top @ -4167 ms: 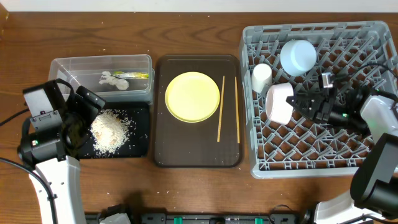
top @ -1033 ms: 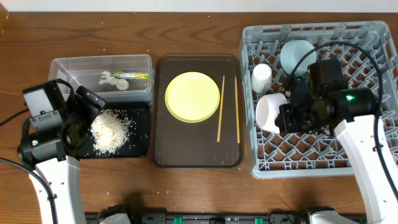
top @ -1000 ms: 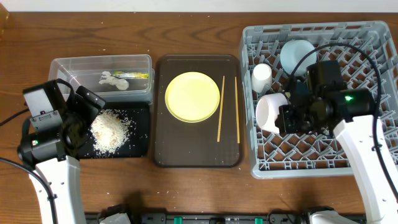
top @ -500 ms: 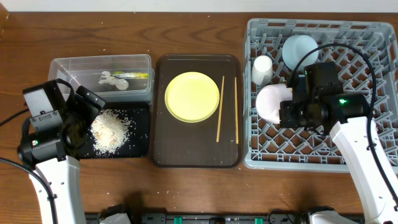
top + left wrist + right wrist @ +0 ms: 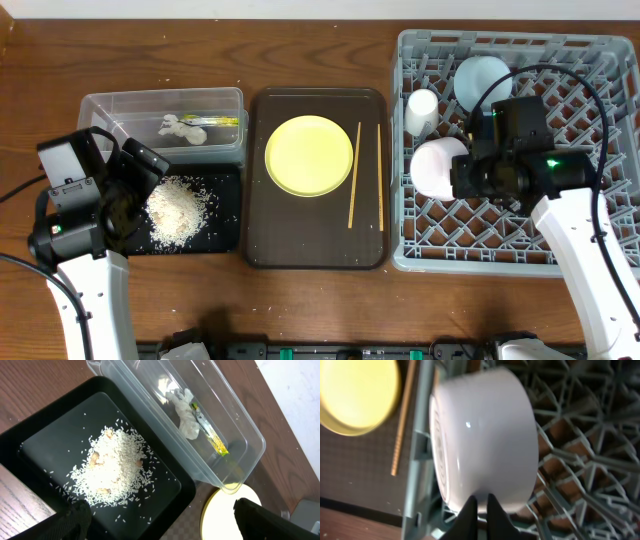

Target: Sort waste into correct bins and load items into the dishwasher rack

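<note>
The white bowl lies tipped close against the rack's side, so next my right gripper opens, retake the bowl and shifts it inward (image 5: 470,214) among the pegs.
The white bowl (image 5: 437,167) lies tipped on its side among the pegs at the left of the grey dishwasher rack (image 5: 590,215). My right gripper (image 5: 480,504) has its tips on the bowl's wall (image 5: 485,435), with only a thin slit between them. A pale blue bowl (image 5: 482,80) and a small white cup (image 5: 422,110) stand behind it. The yellow plate (image 5: 310,155) and two chopsticks (image 5: 354,180) lie on the brown tray (image 5: 268,245). Rice crumbs (image 5: 112,467) lie in the black tray (image 5: 45,435). My left gripper (image 5: 165,525) hangs open above them.
The clear tub (image 5: 100,105) behind the black tray holds a crumpled paper scrap (image 5: 186,415) and a yellow-green wrapper (image 5: 212,437). The brown tray sits between the bins and the rack. My right arm (image 5: 575,215) reaches over the rack's right half.
The rack has slid a little towards the back of the table. The white bowl still lies tipped on its side against the right gripper's nearly shut tips. The left arm has not moved.
</note>
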Available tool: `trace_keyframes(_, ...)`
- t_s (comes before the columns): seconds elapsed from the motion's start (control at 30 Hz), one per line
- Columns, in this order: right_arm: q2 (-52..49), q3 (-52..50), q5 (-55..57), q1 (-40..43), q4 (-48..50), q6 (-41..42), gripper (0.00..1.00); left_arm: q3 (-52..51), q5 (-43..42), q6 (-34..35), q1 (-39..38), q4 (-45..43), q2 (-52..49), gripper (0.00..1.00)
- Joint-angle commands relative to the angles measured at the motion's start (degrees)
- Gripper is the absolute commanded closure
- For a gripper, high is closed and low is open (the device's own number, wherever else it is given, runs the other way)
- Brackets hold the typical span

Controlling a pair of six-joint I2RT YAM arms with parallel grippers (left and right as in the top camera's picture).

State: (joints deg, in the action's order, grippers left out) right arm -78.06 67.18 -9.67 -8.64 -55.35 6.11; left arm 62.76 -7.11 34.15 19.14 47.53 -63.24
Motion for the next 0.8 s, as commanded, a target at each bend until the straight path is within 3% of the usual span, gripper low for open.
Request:
trace_keyframes(0.0,-0.04,2.78,-6.12,-0.33,1.92,-0.39,0.88,0.85,0.28,0.02,0.31,0.0,-0.09,0.06)
trace_keyframes(0.2,-0.07,3.48,-8.37,-0.33,3.69,-0.59,0.66,0.85,0.28,0.02,0.31,0.0,-0.09,0.06)
trace_keyframes(0.47,-0.46,3.19,-0.39,-0.33,0.87,-0.57,0.62,0.85,0.28,0.02,0.31,0.0,-0.09,0.06)
trace_keyframes(0.53,-0.83,3.19,0.02,-0.33,-1.07,0.72,0.67,0.85,0.28,0.04,0.31,0.0,-0.09,0.06)
trace_keyframes(0.63,-1.53,3.19,0.0,-0.35,-5.6,2.25,0.95,0.85,0.28,0.02,0.31,0.0,-0.09,0.06)
trace_keyframes(0.67,-1.77,3.13,0.0,-0.39,-7.06,2.25,0.99,0.85,0.28,0.02,0.31,0.0,-0.09,0.06)
trace_keyframes(0.77,-1.81,2.32,0.02,-0.37,-10.34,2.21,0.99,0.85,0.28,0.02,0.31,0.0,-0.09,0.06)
